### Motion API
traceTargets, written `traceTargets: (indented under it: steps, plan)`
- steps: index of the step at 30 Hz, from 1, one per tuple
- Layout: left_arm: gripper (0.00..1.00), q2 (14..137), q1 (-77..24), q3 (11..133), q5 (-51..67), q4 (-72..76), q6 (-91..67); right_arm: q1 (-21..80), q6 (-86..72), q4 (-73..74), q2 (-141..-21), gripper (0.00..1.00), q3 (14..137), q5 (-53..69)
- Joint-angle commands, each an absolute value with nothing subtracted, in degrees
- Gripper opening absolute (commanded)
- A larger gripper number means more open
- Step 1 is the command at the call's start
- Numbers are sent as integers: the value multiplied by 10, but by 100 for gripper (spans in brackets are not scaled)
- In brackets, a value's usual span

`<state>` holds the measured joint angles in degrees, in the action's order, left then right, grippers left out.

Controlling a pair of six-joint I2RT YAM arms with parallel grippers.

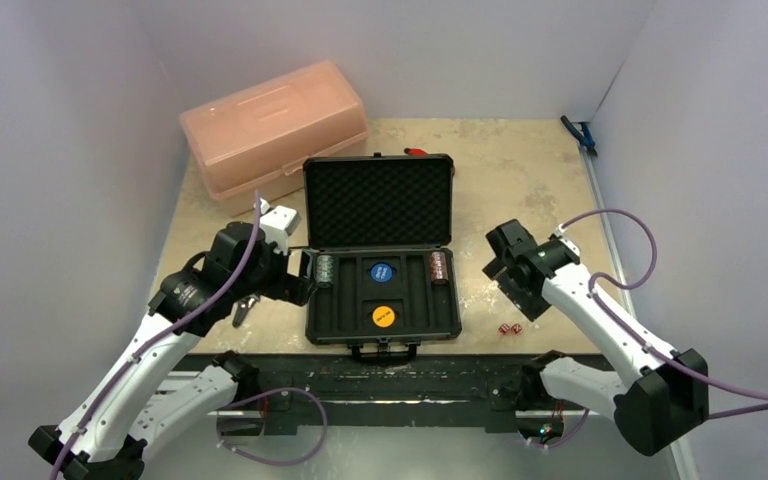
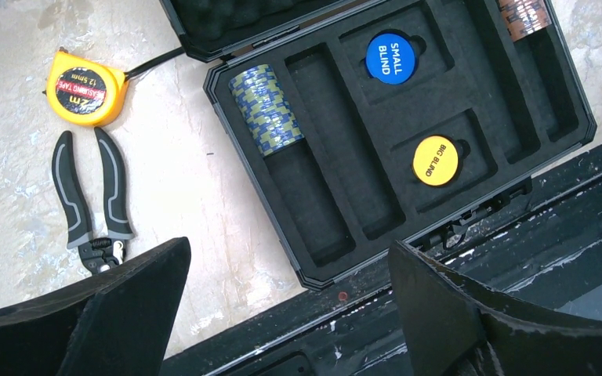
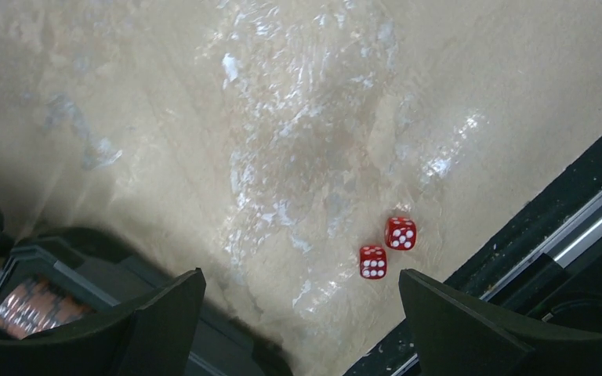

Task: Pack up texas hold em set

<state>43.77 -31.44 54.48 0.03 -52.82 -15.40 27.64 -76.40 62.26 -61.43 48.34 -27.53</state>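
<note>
The red die farther from the small black case is next for my right gripper, which should go to it and close on that die's sides (image 1: pixel 517 328) (image 3: pixel 400 233).
The small black case (image 1: pixel 382 250) lies open on the table, its foam-lined lid (image 1: pixel 378 203) tipped back and its handle (image 1: pixel 384 350) at the near edge. In its tray sit a blue-and-yellow chip stack (image 1: pixel 324 269) on the left, a brown-red chip stack (image 1: pixel 438 267) on the right, a blue disc (image 1: pixel 381 271) and a yellow disc (image 1: pixel 384 316). Two tiny red dice (image 1: pixel 508 328) lie on the table right of the case. My left gripper (image 1: pixel 305 277) is open and empty beside the case's left edge. My right gripper (image 1: pixel 513 292) is open and empty above the dice (image 3: pixel 386 247).
A large pink translucent box (image 1: pixel 272 127) stands at the back left. A yellow tape measure (image 2: pixel 85 88) and black-handled pliers (image 2: pixel 92 196) lie left of the case. A blue tool (image 1: pixel 580 135) lies at the back right edge. A dark rail (image 1: pixel 380 375) runs along the near edge.
</note>
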Motion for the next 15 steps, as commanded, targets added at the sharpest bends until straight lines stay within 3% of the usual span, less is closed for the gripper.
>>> traceTargets:
  steps: [1, 9, 15]
  plan:
    - [97, 433, -310, 543, -9, -511, -145, 213, -725, 611, -630, 99, 471, -241]
    - [97, 435, -310, 544, -19, -513, -142, 96, -672, 558, -646, 82, 407, -151]
    - [97, 436, -310, 545, -25, -514, -143, 61, -661, 546, -635, 77, 378, -140]
